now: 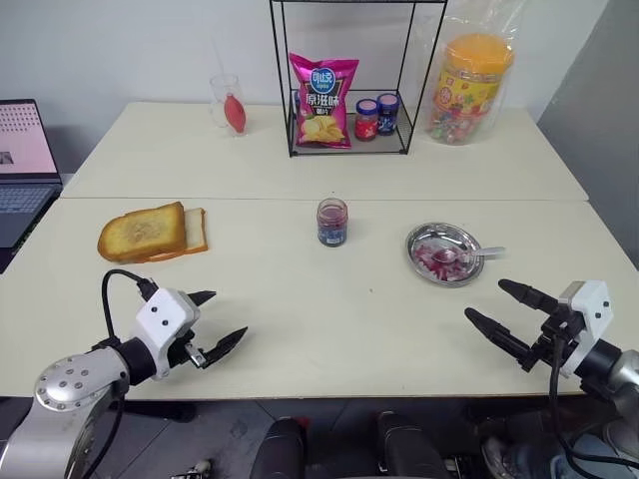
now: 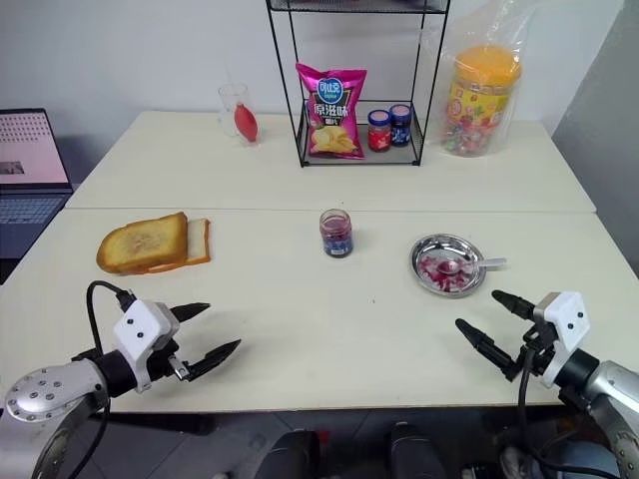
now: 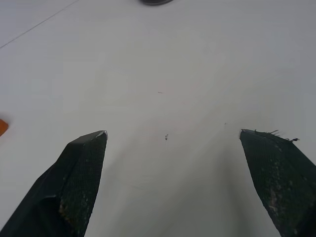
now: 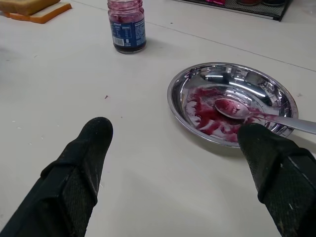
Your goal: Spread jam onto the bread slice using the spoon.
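My left gripper moves over to the golden toasted bread slice next and then closes on its end (image 1: 107,242) nearest the laptop.
The golden toasted bread slice (image 1: 143,231) lies at the table's left, leaning on a thinner pale slice (image 1: 196,232). A small clear jar of dark jam (image 1: 332,222) stands open at the table's middle, also seen as the jam jar (image 4: 127,25). The silvery spoon (image 1: 467,254) rests in a round steel dish (image 1: 427,236) smeared with jam, at the right; its bowl (image 4: 228,107) is red-stained. My left gripper (image 1: 222,318) hovers open over bare table near the front left. My right gripper (image 1: 499,305) is open near the front right, just short of the dish.
A black wire rack (image 1: 351,80) at the back holds a pink chip bag (image 1: 321,100) and two small capped jars (image 1: 376,118). A glass (image 1: 228,103) stands to its left, a bagged candy tub (image 1: 469,85) to its right. A laptop (image 1: 22,160) sits off the table's left.
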Controlling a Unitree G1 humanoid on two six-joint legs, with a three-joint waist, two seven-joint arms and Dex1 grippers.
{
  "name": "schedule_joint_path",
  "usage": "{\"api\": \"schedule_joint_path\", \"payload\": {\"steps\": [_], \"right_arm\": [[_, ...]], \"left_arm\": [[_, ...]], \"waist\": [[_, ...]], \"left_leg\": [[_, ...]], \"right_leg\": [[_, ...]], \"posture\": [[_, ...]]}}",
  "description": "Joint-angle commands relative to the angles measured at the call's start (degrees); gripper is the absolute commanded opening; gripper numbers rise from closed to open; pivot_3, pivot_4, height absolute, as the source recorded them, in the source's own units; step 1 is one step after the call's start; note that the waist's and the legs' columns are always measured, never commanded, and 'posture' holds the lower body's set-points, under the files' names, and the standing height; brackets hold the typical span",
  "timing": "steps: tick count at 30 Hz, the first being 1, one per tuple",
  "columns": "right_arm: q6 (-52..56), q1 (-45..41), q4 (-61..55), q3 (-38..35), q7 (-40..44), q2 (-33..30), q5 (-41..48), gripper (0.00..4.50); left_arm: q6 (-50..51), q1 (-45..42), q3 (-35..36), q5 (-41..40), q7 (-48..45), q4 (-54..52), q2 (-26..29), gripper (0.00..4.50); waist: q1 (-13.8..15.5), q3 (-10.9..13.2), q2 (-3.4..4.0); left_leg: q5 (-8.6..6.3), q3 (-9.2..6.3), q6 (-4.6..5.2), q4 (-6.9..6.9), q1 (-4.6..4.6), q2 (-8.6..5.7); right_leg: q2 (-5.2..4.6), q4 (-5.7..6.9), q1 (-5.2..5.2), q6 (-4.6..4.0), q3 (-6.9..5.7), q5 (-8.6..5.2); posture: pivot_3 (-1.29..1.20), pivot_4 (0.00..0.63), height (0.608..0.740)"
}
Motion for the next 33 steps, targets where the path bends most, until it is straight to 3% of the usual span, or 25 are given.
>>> {"api": "schedule_joint_path", "payload": {"steps": [1, 10, 21, 27, 33], "right_arm": [[0.1, 0.0, -2.8, 0.0, -0.8, -0.3, 0.0, 4.46], [0.1, 0.1, -3.2, 0.7, -1.5, -0.5, -0.3, 4.46], [0.7, -0.6, -4.2, 2.3, -2.5, -0.6, -0.6, 4.46], [2.6, -6.3, -6.0, 6.1, -4.9, 0.2, 0.2, 4.46], [8.0, -16.0, -5.9, 12.8, -8.9, 1.1, 0.0, 4.46]], "left_arm": [[-0.3, -1.3, 0.3, -0.7, 0.8, -1.8, -0.5, 4.46], [0.7, -2.0, 0.0, -0.3, 2.0, -1.9, -0.9, 4.46], [-6.0, -3.0, 1.4, -2.5, 0.7, 1.0, -4.4, 4.46], [-11.1, -7.3, 7.0, 0.5, 10.1, 5.4, -8.6, 4.46], [-1.5, -15.6, 16.1, -4.7, 24.0, 12.7, -13.3, 4.46]], "waist": [[0.0, 0.0, 0.0], [0.0, 0.0, -0.01], [0.0, 0.0, -0.03], [0.0, 0.0, -0.04], [0.0, -0.1, -0.17]], "left_leg": [[0.0, 0.0, 0.0, 0.0, 0.0, 0.0], [0.0, 0.0, 0.0, -0.01, -0.01, 0.0], [0.0, 0.02, 0.0, 0.01, 0.0, -0.01], [0.0, 0.01, 0.0, 0.02, 0.01, 0.01], [0.0, -0.01, 0.0, 0.13, 0.0, -0.03]], "right_leg": [[0.0, 0.0, 0.0, 0.0, 0.0, 0.0], [0.0, 0.0, 0.0, 0.0, 0.0, 0.0], [0.0, 0.02, 0.0, 0.0, 0.01, 0.0], [0.01, 0.04, 0.0, 0.01, -0.01, 0.01], [0.03, 0.03, 0.06, 0.2, 0.0, 0.12]], "posture": [[0.0, 0.15, 0.74], [0.0, 0.15, 0.74], [0.0, 0.15, 0.74], [0.0, 0.15, 0.74], [0.0, 0.15, 0.74]]}}
